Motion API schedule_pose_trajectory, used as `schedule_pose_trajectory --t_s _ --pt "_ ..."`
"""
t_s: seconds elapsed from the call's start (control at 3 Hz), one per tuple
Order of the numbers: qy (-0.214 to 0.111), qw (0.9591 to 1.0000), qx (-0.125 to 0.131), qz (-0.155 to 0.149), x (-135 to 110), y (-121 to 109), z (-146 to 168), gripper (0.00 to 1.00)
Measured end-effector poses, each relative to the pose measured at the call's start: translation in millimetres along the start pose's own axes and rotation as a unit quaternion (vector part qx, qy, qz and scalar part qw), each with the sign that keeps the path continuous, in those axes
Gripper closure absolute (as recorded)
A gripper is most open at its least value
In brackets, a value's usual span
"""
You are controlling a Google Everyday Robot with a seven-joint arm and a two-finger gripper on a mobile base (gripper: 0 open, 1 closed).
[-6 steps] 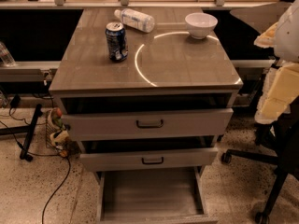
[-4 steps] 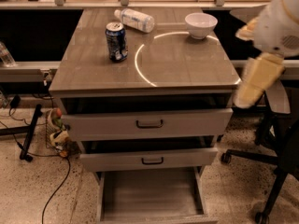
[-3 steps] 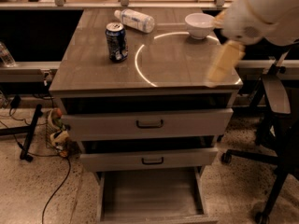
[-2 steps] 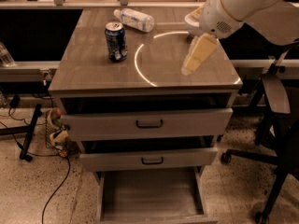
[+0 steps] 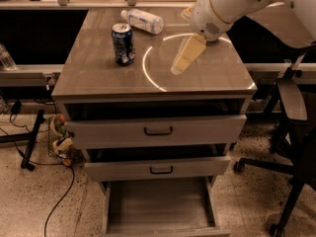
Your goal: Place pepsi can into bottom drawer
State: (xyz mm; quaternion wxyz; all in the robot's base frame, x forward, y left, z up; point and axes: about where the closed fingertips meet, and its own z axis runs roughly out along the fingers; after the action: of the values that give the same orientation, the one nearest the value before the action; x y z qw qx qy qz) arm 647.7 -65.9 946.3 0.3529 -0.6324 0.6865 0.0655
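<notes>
Next, my gripper goes to the middle of the pepsi can's side (image 5: pixel 124 48) and closes there, between the can's top and bottom.
The pepsi can (image 5: pixel 123 44), dark blue with a silver top, stands upright at the left of the cabinet top (image 5: pixel 98 78), about midway front to back. My gripper (image 5: pixel 177 69), cream-coloured and on a white arm coming in from the upper right, hangs over the middle of the top. It is to the right of the can, about a can's height away, and holds nothing. The bottom drawer (image 5: pixel 160 206) is pulled out at the cabinet's foot. Its flat floor is bare.
A clear plastic bottle (image 5: pixel 143 21) lies on its side behind the can. Two upper drawers with black handles (image 5: pixel 158 131) stand slightly out. An office chair (image 5: pixel 296 147) is at the right. A cable and a small basket (image 5: pixel 59 137) are on the floor at the left.
My arm has swung in from the right edge, leftward across the cabinet top toward the can. It now covers the white bowl seen before. The can and drawers have not moved.
</notes>
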Motion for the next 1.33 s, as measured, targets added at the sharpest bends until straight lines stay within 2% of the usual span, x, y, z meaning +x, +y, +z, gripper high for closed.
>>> schedule_pose_trajectory --t_s 0.33,0.67,1.0,1.33 --pt "-0.047 0.9983 0.007 0.033 -14.1 -8.9 37.1 0.00" --pt "-0.088 0.9941 0.015 0.062 -26.8 -21.9 72.2 0.00" --pt "-0.148 0.9849 0.006 0.089 -52.8 -43.2 126.1 0.00" --pt "-0.180 0.9782 0.005 0.103 -67.2 -55.6 154.8 0.00"
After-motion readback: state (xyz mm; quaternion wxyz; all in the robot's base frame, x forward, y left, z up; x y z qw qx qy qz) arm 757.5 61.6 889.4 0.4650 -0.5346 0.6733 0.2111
